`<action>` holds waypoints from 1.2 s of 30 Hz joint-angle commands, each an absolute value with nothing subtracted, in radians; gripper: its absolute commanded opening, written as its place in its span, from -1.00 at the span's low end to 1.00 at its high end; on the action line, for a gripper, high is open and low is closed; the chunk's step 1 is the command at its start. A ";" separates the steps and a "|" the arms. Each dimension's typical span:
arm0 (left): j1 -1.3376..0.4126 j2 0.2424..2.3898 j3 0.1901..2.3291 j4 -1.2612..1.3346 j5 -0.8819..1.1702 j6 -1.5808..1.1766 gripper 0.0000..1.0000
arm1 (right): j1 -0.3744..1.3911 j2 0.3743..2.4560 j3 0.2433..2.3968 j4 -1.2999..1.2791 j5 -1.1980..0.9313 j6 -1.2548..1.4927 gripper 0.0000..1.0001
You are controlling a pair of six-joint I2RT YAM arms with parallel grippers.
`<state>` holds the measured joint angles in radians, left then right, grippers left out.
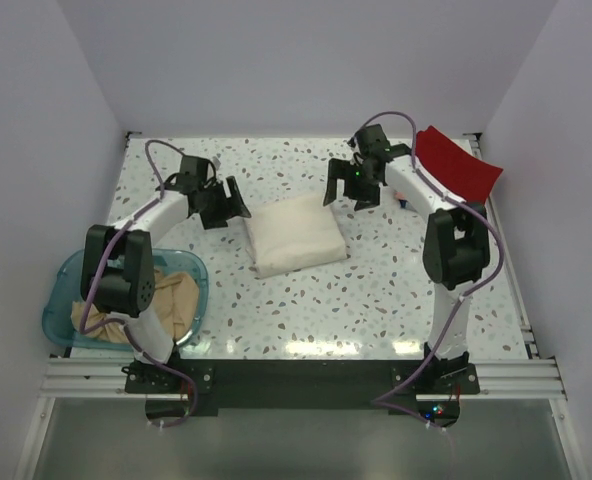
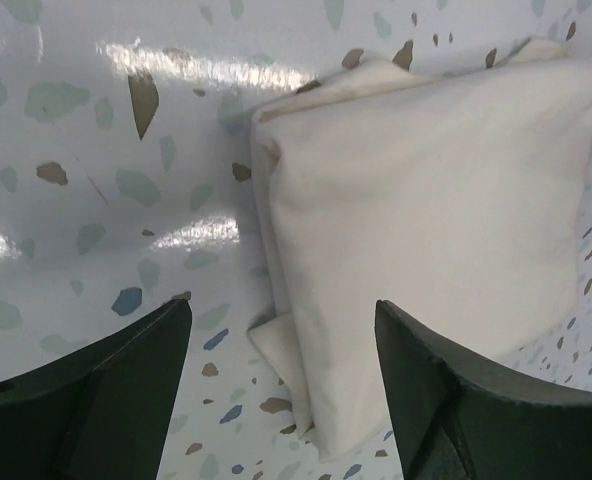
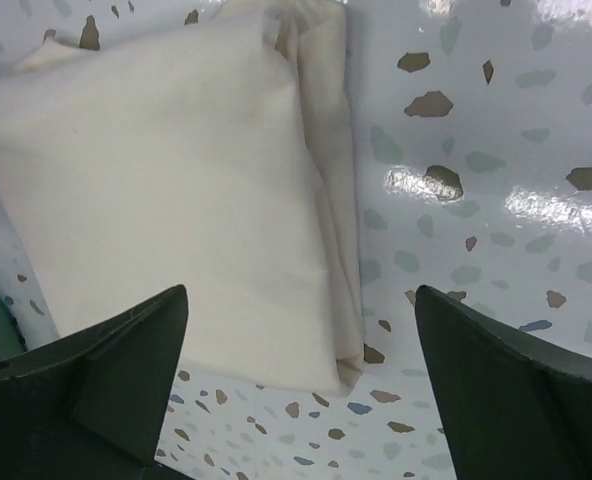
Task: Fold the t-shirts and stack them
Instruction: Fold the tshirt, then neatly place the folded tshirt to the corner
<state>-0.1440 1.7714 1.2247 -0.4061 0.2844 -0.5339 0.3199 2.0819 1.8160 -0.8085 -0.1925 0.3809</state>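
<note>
The cream-white t-shirt is next for my right gripper, which should grab it by the middle of its side edge [image 1: 333,226] [image 3: 324,215] facing the red t-shirt.
A cream-white t-shirt [image 1: 294,234] lies folded into a thick square on the speckled table, near the middle. It also shows in the left wrist view [image 2: 416,210] and in the right wrist view [image 3: 166,190]. My left gripper [image 1: 228,205] hangs open and empty over its far left corner [image 2: 281,330]. My right gripper [image 1: 352,188] hangs open and empty over its far right corner [image 3: 301,320]. A red t-shirt [image 1: 456,160] lies at the far right of the table. A tan-beige t-shirt [image 1: 171,300] lies crumpled in the blue tub. The salmon pink shirt is out of view.
The translucent blue tub [image 1: 66,290] stands at the near left, beside the left arm. A small object [image 1: 402,200] lies near the right arm, by the red shirt. White walls close in the table on three sides.
</note>
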 commanded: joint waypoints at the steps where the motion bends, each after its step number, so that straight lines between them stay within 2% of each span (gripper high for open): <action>1: -0.170 1.712 1.157 -0.350 0.325 -0.517 0.56 | 0.299 1.968 1.672 -0.632 -0.331 0.348 0.98; 7: -0.183 1.707 1.055 -0.299 0.367 -0.512 0.44 | 0.287 1.925 1.497 -0.542 -0.463 0.365 0.98; 15: -0.193 1.764 1.043 -0.264 0.433 -0.502 0.28 | 0.276 1.901 1.364 -0.469 -0.488 0.411 0.98; 25: -0.199 1.859 1.048 -0.196 0.457 -0.575 0.01 | 0.250 1.985 1.404 -0.453 -0.538 0.367 0.97; 30: -0.201 1.896 1.055 -0.206 0.445 -0.577 -0.21 | 0.235 2.071 1.443 -0.466 -0.563 0.338 0.96; 36: -0.210 1.930 1.057 -0.212 0.426 -0.581 -0.33 | 0.236 2.158 1.450 -0.437 -0.620 0.345 0.88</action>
